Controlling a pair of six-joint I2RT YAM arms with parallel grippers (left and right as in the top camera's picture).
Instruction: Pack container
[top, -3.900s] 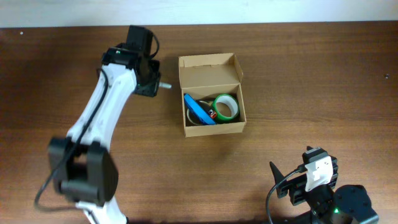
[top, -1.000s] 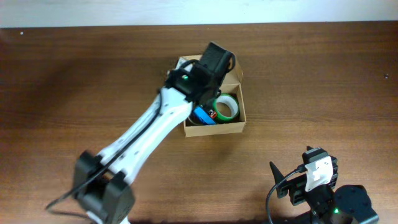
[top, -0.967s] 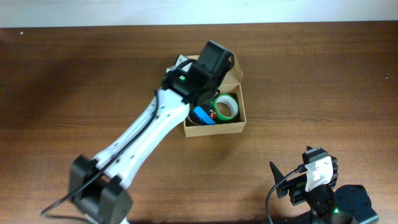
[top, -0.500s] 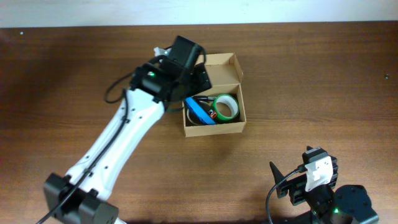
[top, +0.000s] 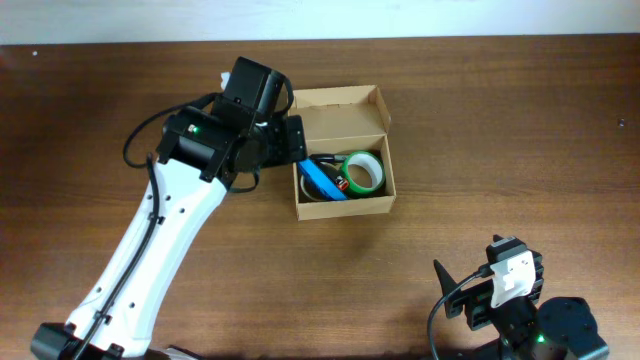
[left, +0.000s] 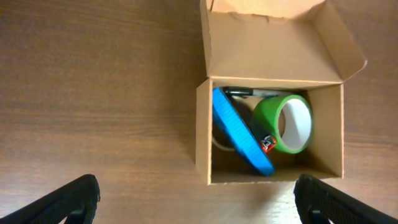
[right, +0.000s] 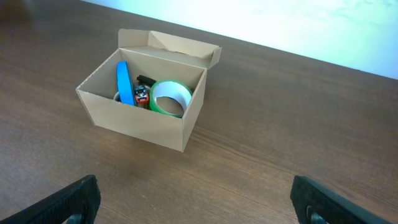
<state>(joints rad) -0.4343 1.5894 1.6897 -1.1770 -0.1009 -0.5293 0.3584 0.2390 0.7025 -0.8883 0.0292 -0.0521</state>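
Next, my right gripper shuts empty next to the box's open lid (top: 414, 129) (right: 231, 67), on the side toward my right arm.
The container (top: 345, 208) is a tan cardboard box at the table's middle, its flap lid (top: 338, 114) hinged back and open. Inside it a flat blue case (top: 320, 180) leans next to a green tape roll (top: 364, 172) and a black marker, with a small black and red item between them. My left gripper (top: 283, 142) hovers open and empty at the box's left rim. The left wrist view looks straight down into the box (left: 204, 137), past the gripper (left: 199, 211). My right gripper (top: 462, 292) rests open and empty at the near right, well away from the box (right: 143, 127).
The brown wooden table (top: 520, 140) ends at a white wall along the far edge. My left arm's white link (top: 150, 260) crosses the left half of the table. The right arm's base (top: 545, 330) sits at the near right corner.
My left arm has swung left from over the box to its left side, uncovering the contents. The box and the right arm have not moved, but a black marker has been added to the contents.
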